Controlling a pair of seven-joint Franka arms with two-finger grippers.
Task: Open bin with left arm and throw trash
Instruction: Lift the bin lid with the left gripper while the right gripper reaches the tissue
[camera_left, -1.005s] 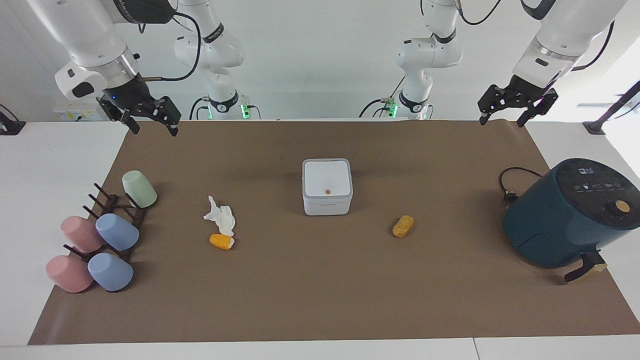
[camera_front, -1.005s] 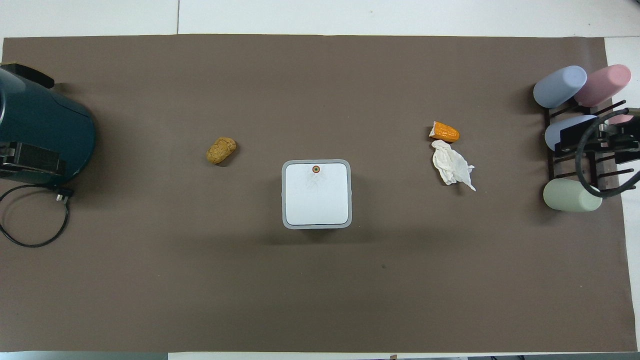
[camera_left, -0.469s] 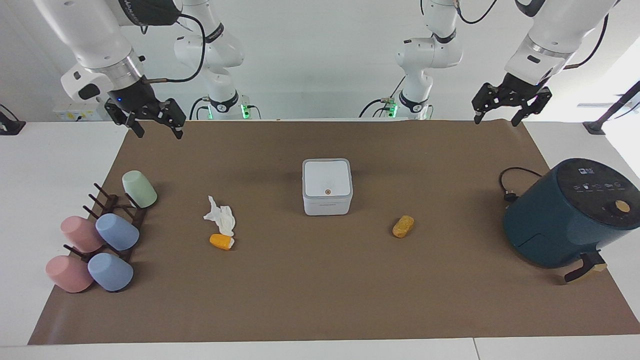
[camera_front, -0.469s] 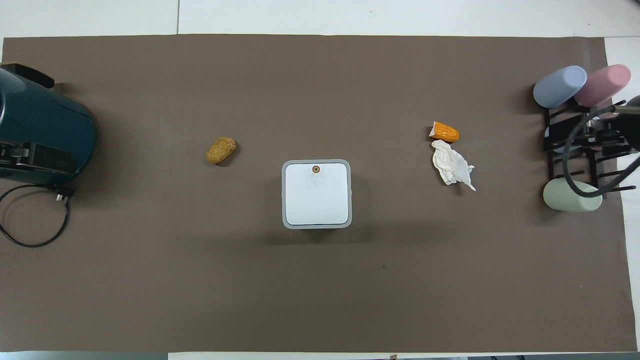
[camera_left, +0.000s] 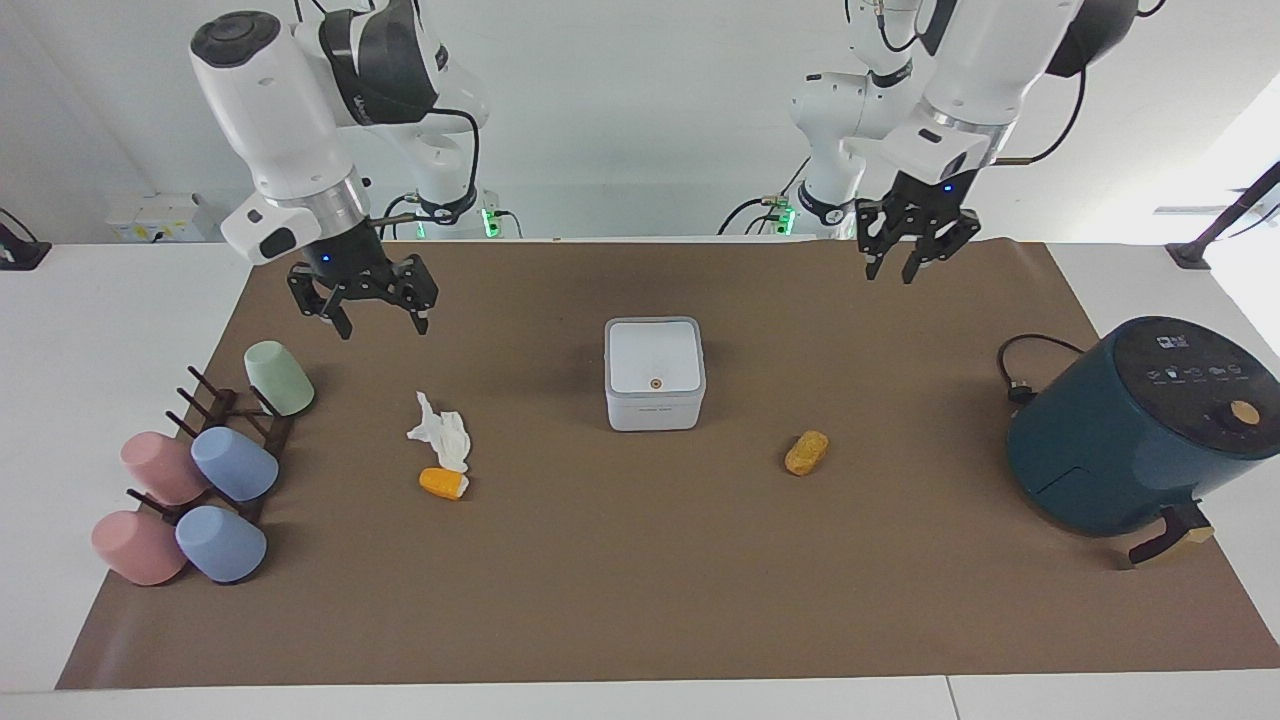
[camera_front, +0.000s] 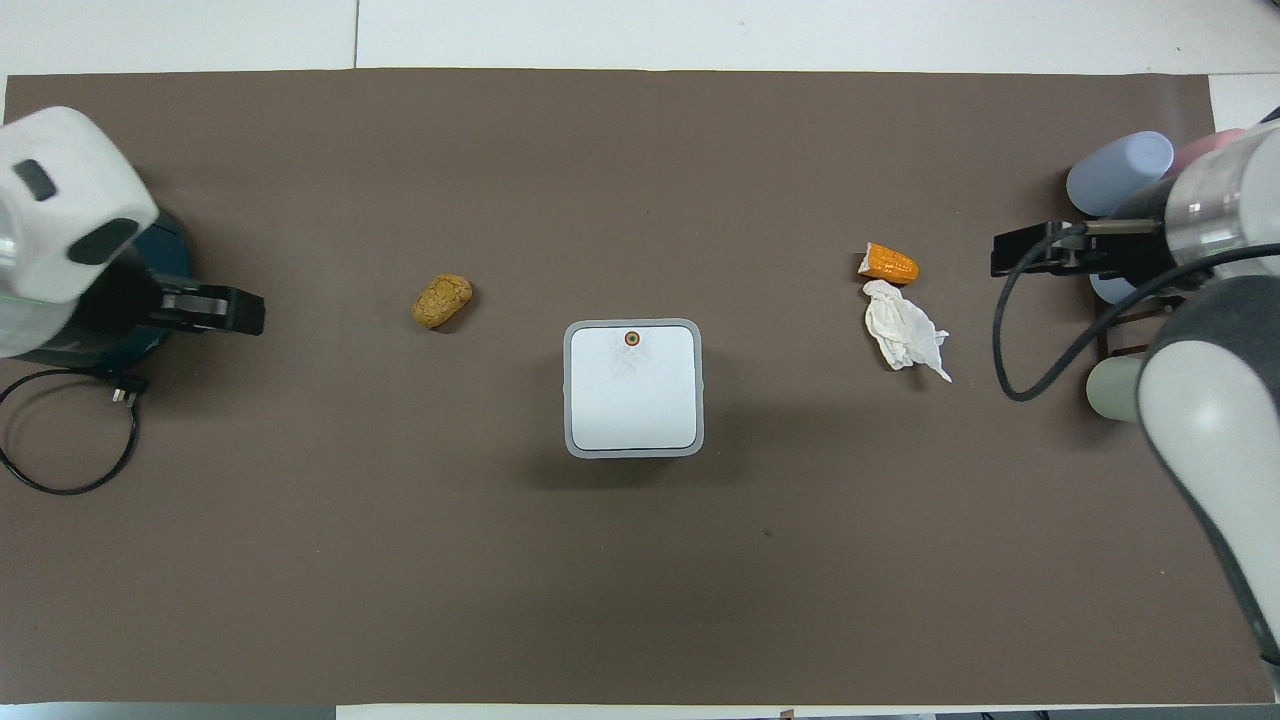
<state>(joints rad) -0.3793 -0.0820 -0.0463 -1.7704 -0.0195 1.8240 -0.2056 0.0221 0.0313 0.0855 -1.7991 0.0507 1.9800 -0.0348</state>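
Observation:
The crumpled white tissue's middle (camera_front: 906, 332), next to the orange lump, is next for my right gripper, which should go there and close.
The white square bin (camera_left: 654, 372) stands mid-mat with its lid shut, the orange dot on top; it also shows in the overhead view (camera_front: 633, 388). The crumpled white tissue (camera_left: 440, 432) (camera_front: 905, 335) and the orange lump (camera_left: 442, 483) (camera_front: 888, 265) lie together toward the right arm's end. The yellow-brown lump (camera_left: 806, 452) (camera_front: 442, 300) lies toward the left arm's end. My left gripper (camera_left: 890, 272) (camera_front: 215, 308) is closing and empty, up over the mat near the air fryer. My right gripper (camera_left: 382, 325) (camera_front: 1040, 250) is open and empty, over the mat near the green cup.
A dark teal air fryer (camera_left: 1140, 425) with a black cable (camera_front: 60, 440) stands at the left arm's end. A dark rack with several pastel cups (camera_left: 200, 470) lies at the right arm's end. A brown mat (camera_left: 640, 580) covers the table.
Both arms have swung inward from the table's corners. The left gripper has moved toward the bin's side and the right gripper has come down toward the tissue. Bin and trash have not moved.

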